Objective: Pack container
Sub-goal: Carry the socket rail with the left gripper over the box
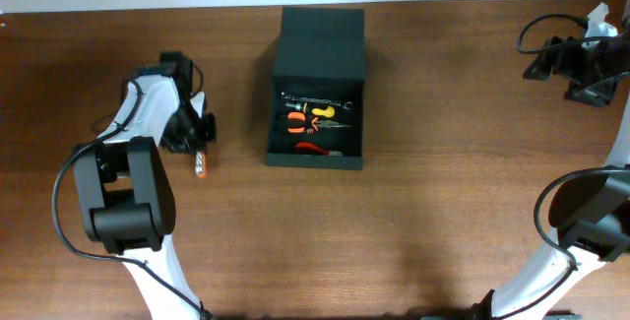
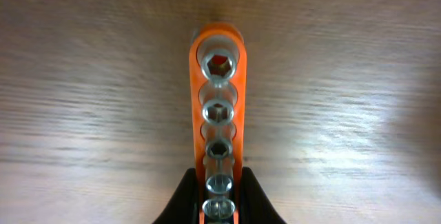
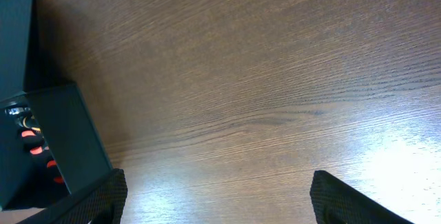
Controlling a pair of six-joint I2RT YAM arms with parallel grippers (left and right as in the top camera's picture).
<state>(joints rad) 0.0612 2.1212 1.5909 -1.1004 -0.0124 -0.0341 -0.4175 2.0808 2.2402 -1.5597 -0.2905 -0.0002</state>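
I will use my left gripper to set the orange socket rail loose between the orange pliers and the red-handled tool [image 1: 315,136] inside the container.
The black container [image 1: 317,153] stands open at the table's middle, its lid [image 1: 321,44] laid back, with a wrench, a yellow-handled screwdriver, orange pliers and a red-handled tool inside. It also shows in the right wrist view [image 3: 65,134] at the left edge. My left gripper [image 1: 200,153] is to the left of the container, shut on an orange socket rail [image 1: 201,165] holding several silver sockets. In the left wrist view the fingers [image 2: 218,196] clamp the rail [image 2: 217,52] at its near end, over the wood. My right gripper [image 3: 217,200] is open and empty, far right at the back.
The brown wooden table [image 1: 443,162] stretches between the container and the right arm [image 1: 581,59]. A white part [image 1: 598,20] sits on the right gripper near the table's back edge.
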